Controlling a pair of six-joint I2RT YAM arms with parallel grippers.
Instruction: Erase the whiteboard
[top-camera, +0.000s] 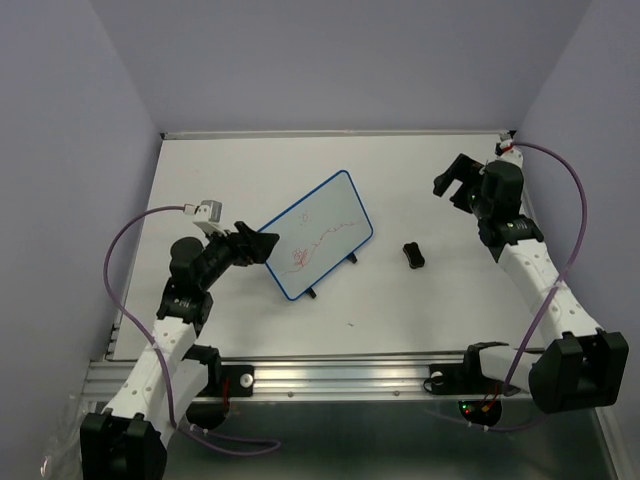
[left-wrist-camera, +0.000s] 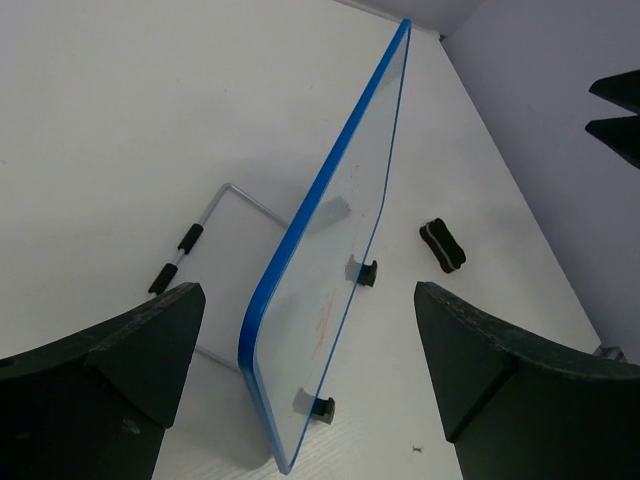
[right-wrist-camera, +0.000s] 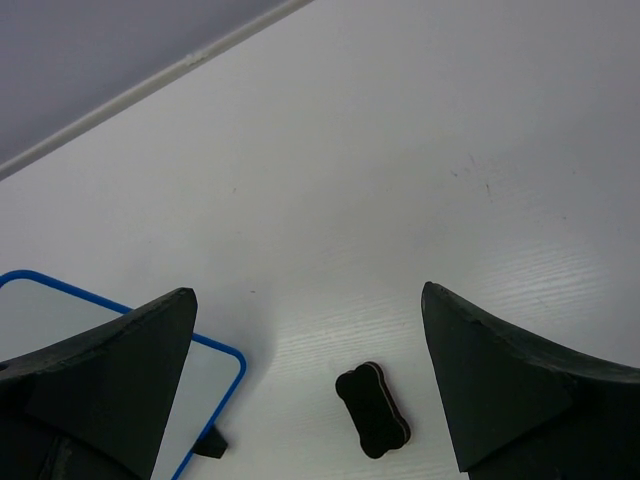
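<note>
Next, I close my right gripper on the narrow middle (top-camera: 413, 255) (right-wrist-camera: 373, 410) of the black bone-shaped eraser, because the eraser should wipe the red scribbles off the whiteboard.
The whiteboard (top-camera: 322, 236), blue-framed with red scribbles, stands tilted on small black feet at the table's middle. My left gripper (top-camera: 262, 245) is open at the board's left end. In the left wrist view the whiteboard (left-wrist-camera: 345, 260) shows edge-on between the wide-apart fingers of the left gripper (left-wrist-camera: 305, 292), touching neither. A black bone-shaped eraser (top-camera: 413, 255) lies flat to the right of the board. My right gripper (top-camera: 455, 184) hangs open beyond it at the back right. Below the right gripper (right-wrist-camera: 306, 290) lie the eraser (right-wrist-camera: 373, 410) and a corner of the whiteboard (right-wrist-camera: 210, 392).
A bent wire stand (left-wrist-camera: 215, 205) with black sleeves props the board from behind. An aluminium rail (top-camera: 330, 380) runs along the table's near edge. Grey-violet walls close the left, back and right sides. Purple cables loop off both arms.
</note>
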